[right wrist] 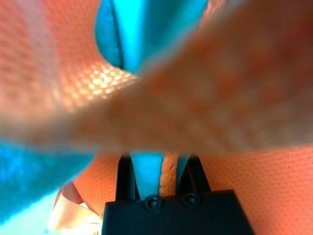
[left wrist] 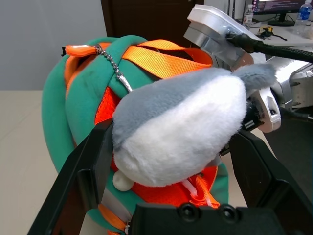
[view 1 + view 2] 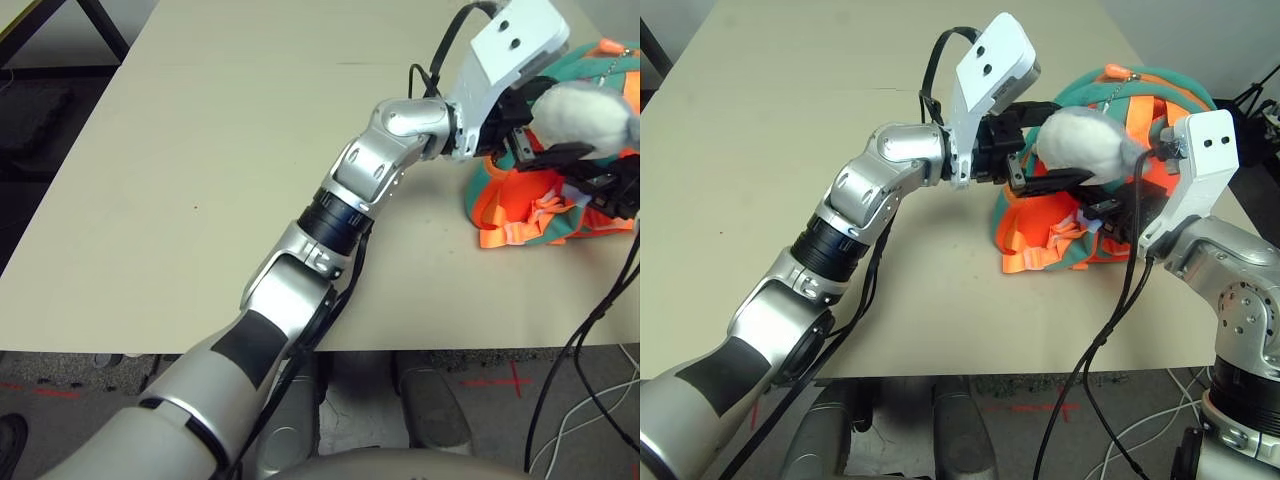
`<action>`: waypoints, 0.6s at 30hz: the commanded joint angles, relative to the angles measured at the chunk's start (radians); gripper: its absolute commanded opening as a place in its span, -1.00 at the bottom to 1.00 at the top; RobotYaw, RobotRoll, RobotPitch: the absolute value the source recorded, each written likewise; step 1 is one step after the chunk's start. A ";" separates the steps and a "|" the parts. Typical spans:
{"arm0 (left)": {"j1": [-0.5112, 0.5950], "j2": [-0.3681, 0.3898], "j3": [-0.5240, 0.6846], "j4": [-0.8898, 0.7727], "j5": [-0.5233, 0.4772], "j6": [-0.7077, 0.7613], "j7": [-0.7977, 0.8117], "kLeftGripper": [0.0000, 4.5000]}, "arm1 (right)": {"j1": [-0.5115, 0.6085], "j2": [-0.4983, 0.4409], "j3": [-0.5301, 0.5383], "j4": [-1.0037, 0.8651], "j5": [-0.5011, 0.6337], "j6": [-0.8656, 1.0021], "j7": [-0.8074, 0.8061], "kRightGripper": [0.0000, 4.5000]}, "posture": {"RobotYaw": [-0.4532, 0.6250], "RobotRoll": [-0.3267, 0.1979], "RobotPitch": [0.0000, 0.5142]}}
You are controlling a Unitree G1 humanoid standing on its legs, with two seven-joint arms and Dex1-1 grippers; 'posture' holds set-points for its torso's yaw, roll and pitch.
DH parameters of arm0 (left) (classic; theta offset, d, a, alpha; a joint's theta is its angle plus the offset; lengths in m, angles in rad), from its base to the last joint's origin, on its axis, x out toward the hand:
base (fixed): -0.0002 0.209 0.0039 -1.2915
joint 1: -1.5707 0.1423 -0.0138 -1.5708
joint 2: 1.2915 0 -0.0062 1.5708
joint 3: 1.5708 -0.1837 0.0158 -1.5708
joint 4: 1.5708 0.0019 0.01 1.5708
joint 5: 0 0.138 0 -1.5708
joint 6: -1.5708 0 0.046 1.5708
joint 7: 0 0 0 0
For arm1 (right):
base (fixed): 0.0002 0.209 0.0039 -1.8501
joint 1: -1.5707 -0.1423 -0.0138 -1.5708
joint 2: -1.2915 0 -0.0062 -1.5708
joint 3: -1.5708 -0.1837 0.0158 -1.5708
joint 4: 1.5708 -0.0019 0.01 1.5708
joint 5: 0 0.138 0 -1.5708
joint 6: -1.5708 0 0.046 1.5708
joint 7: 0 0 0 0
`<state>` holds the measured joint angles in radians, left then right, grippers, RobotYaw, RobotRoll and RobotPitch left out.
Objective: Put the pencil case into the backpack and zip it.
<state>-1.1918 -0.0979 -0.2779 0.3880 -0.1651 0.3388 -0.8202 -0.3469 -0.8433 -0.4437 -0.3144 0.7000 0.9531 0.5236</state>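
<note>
The zipper pull is high on the backpack, short of the zip's low end, so next I grip the plush charm (image 3: 1084, 143) with my left gripper and pull it down.
The teal and orange backpack (image 3: 1155, 88) lies at the table's right side, straps facing me. Its grey-blue and white plush charm (image 2: 181, 127) hangs from a small chain (image 2: 115, 66) and sits between the wide-spread fingers (image 2: 93, 166) of my left gripper (image 3: 1055, 150), which stands open around it. My right gripper (image 3: 1110, 215) is pressed into the backpack's right side. In the right wrist view it (image 1: 160, 171) is shut on a teal strip of backpack fabric with an orange edge. The pencil case is out of view.
The tan table (image 3: 770, 150) stretches bare to the left of the backpack, with its front edge close to me. Black cables (image 3: 1110, 330) hang off my right arm over that edge. Loose orange straps (image 3: 1040, 245) spill from the backpack toward me.
</note>
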 commanded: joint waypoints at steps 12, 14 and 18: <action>-0.021 -0.022 0.032 0.001 -0.016 -0.026 0.026 -0.58 | 0.034 0.021 0.049 0.015 -0.004 -0.012 0.018 -0.95 | -0.12 0.25 -0.03; -0.028 -0.006 0.076 -0.002 -0.035 -0.001 0.052 -0.78 | 0.037 0.024 0.050 0.016 -0.006 -0.015 0.018 -0.95 | -0.12 0.25 -0.03; -0.004 0.067 0.170 -0.028 -0.072 0.051 0.093 -0.90 | 0.047 0.030 0.052 0.017 -0.011 -0.023 0.017 -0.95 | -0.11 0.25 -0.03</action>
<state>-1.2101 -0.0498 -0.1427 0.3836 -0.2224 0.3678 -0.7455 -0.3306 -0.8281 -0.4383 -0.3094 0.6926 0.9119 0.5264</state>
